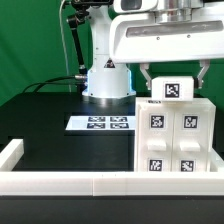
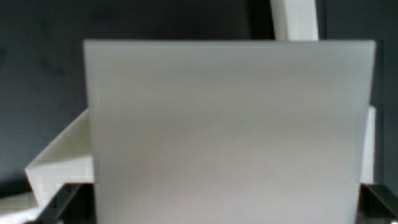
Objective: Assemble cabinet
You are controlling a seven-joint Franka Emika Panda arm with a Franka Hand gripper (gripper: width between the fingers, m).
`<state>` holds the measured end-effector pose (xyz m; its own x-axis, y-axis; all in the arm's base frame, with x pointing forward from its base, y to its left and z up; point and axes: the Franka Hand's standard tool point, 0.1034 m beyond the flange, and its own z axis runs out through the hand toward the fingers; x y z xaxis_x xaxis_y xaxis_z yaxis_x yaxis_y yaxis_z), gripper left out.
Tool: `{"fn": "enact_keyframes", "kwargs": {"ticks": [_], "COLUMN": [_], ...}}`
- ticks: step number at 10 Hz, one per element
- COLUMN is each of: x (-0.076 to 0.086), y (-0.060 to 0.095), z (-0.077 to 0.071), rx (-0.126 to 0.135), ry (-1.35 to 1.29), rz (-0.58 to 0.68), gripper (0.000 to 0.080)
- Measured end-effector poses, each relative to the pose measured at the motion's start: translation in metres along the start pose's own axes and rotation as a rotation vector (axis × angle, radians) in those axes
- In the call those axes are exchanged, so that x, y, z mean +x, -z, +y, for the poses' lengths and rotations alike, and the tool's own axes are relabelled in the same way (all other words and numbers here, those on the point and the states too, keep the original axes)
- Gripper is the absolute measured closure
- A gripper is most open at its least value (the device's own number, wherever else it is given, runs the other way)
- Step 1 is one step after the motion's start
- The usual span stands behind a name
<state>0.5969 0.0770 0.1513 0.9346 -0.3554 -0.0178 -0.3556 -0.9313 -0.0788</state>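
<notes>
My gripper has a place to let go. It will release the white tagged piece lying across the top of the cabinet (image 1: 177, 89), spanning both tagged front panels.
The cabinet (image 1: 175, 135) is a white box with several black-and-white tags on its front; it stands upright at the exterior view's right, by the front wall. A white tagged piece (image 1: 178, 90) sits on top of it. My gripper (image 1: 176, 80) comes down from above with one finger on each side of this top piece. In the wrist view the white panel (image 2: 222, 120) fills the space between my dark fingers (image 2: 63, 200), which press against its two edges. The gripper (image 2: 226, 205) is shut on this piece. The parts under the panel are hidden.
The marker board (image 1: 102, 123) lies flat on the black table in front of the robot base (image 1: 107, 80). A long low white border wall (image 1: 60, 182) runs along the front edge and turns up at the exterior view's left (image 1: 10, 152).
</notes>
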Motion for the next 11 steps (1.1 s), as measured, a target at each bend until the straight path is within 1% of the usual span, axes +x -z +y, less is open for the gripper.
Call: {"fn": "enact_keyframes", "kwargs": {"ticks": [2,5,7,10,11], "x": [-0.001,-0.001,-0.002,-0.002,-0.003], "y": [0.0,-0.001,-0.001,-0.001,-0.001], "z": [-0.003,-0.006,-0.009,-0.01,-0.012], "rx": [0.013,0.034,0.035,0.038,0.044], "ry": [-0.178,-0.359,-0.5,-0.614,-0.693], "rz": [-0.003,-0.004,-0.006,-0.011,-0.019], "gripper": [0.0237,0.0237,0.0237,0.0236,0.0236]}}
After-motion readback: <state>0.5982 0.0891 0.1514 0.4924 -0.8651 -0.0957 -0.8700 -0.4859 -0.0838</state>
